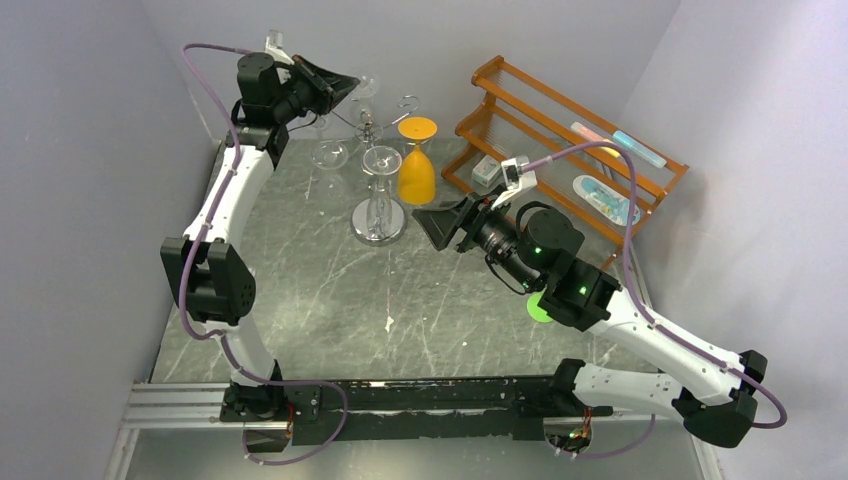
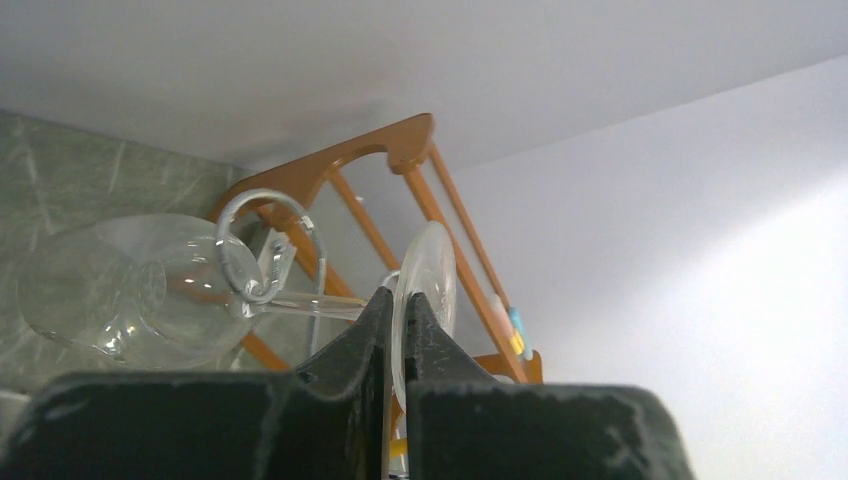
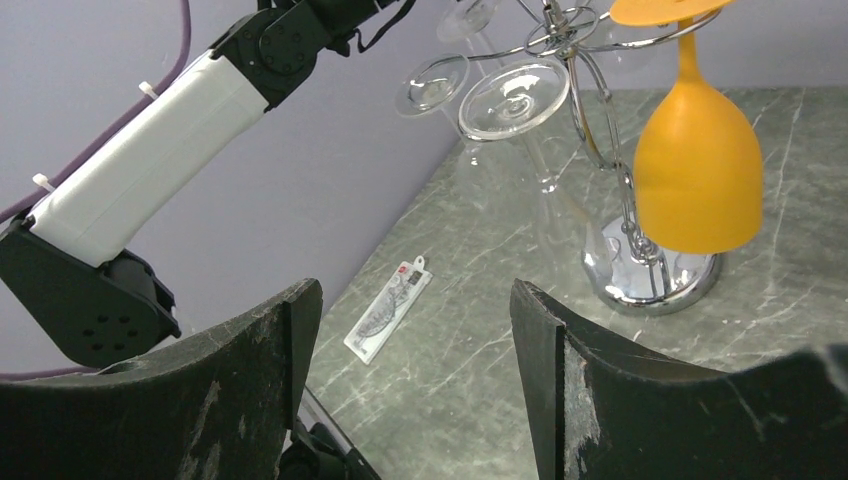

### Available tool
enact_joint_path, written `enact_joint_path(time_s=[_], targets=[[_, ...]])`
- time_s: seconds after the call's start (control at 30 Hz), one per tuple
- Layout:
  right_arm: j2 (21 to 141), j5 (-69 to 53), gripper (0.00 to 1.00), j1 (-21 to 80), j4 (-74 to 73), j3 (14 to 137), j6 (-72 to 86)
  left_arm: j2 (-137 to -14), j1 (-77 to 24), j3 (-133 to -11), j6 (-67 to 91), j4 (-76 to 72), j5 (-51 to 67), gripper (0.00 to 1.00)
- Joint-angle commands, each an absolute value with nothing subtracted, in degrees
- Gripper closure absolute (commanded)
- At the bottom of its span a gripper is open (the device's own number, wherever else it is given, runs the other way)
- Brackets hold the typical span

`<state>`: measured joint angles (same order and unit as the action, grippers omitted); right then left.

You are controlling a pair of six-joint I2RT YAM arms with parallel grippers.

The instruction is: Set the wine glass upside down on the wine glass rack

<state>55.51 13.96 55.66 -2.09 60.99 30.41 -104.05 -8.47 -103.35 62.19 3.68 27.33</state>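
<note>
Next, I let go of the clear wine glass with my left gripper on the rack's back arm (image 1: 350,93) (image 2: 272,242), between a hanging clear glass and the empty scroll-ended arm.
My left gripper (image 1: 345,88) (image 2: 398,297) is raised beside the top of the chrome wine glass rack (image 1: 379,222), shut on the round foot of a clear wine glass (image 1: 366,87) (image 2: 432,270). The glass's bowl (image 2: 110,290) is on the far side of a scroll-ended rack arm (image 2: 262,250), and its stem runs past that loop; I cannot tell whether the arm carries it. Two clear glasses (image 1: 330,153) (image 1: 381,160) and an orange one (image 1: 417,165) (image 3: 697,165) hang upside down on the rack (image 3: 655,280). My right gripper (image 1: 432,225) (image 3: 415,295) is open and empty, right of the rack's base.
An orange-brown wooden slatted shelf (image 1: 560,140) with small items on it stands at the back right. A flat white packet (image 3: 388,312) lies on the marble table in front of the rack. A green sticker (image 1: 540,308) shows by my right arm. Walls enclose three sides.
</note>
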Motion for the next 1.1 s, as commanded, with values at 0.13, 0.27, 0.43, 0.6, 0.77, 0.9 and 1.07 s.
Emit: enact_joint_path(time_s=[0.13, 0.27, 0.43, 0.6, 0.77, 0.9, 1.07], targets=[[55.5, 15.2, 0.28, 55.5, -1.1, 60.1, 31.2, -106.8, -8.8, -106.1, 65.4, -5.4, 27.4, 0.95], [55.8, 15.6, 0.28, 55.5, -0.5, 59.1, 31.4, -108.0, -8.8, -107.1, 64.7, -4.6, 24.5, 0.95], [56.2, 15.1, 0.28, 55.5, -0.3, 58.6, 31.9, -108.7, -8.5, -108.7, 62.8, -2.3, 22.2, 0.95], [56.4, 15.0, 0.28, 55.5, -0.3, 58.3, 32.1, -108.5, -7.8, -110.3, 60.7, 0.6, 20.8, 0.95], [56.6, 15.0, 0.28, 55.5, -0.3, 58.4, 31.9, -109.0, -7.6, -111.6, 60.4, 2.3, 20.5, 0.95], [56.4, 15.4, 0.28, 55.5, -0.3, 58.5, 31.8, -109.0, -7.6, -112.7, 58.9, 4.8, 18.7, 0.95], [55.8, 15.9, 0.28, 55.5, -0.3, 58.4, 31.8, -108.0, -7.6, -112.7, 55.0, 7.4, 16.5, 0.95]])
